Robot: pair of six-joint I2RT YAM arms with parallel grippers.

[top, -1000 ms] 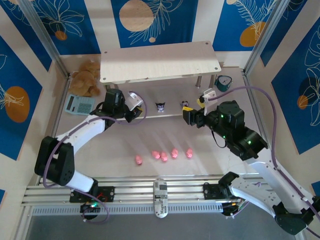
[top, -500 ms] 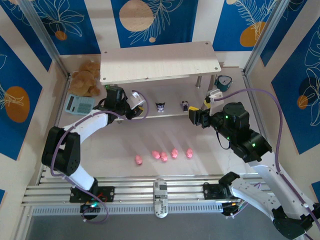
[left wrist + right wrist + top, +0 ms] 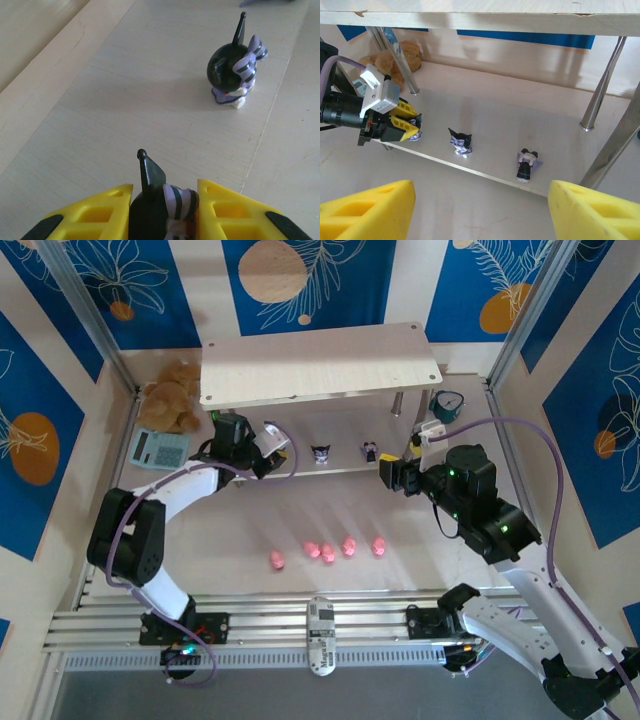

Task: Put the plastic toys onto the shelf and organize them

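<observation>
The purple-black toy faces my left gripper's finger; next I set it on the lower board, then grip it by its sides [image 3: 147,214], face forward.
My left gripper [image 3: 165,212] is shut on a dark purple-black toy [image 3: 156,207], held low over the left end of the shelf's lower board [image 3: 150,100]. From above, that left gripper [image 3: 272,444] sits under the shelf's top board [image 3: 320,365]. Two more dark toys stand on the lower board: one with pointed ears [image 3: 321,453] [image 3: 461,141] and one facing away [image 3: 370,450] [image 3: 527,164]. Several pink pig toys [image 3: 328,552] lie in a row on the table. My right gripper [image 3: 392,472] [image 3: 480,215] hangs open in front of the shelf, holding nothing.
A brown plush bear [image 3: 172,395] and a teal calculator [image 3: 158,448] lie left of the shelf. A teal alarm clock [image 3: 447,405] stands at its right end. Thin metal legs [image 3: 602,82] hold up the top board. A white device [image 3: 320,635] lies on the front rail.
My right gripper has drawn back to the right, away from the toy on the board's right part. My left gripper, still shut on its toy, has edged a little further under the shelf.
</observation>
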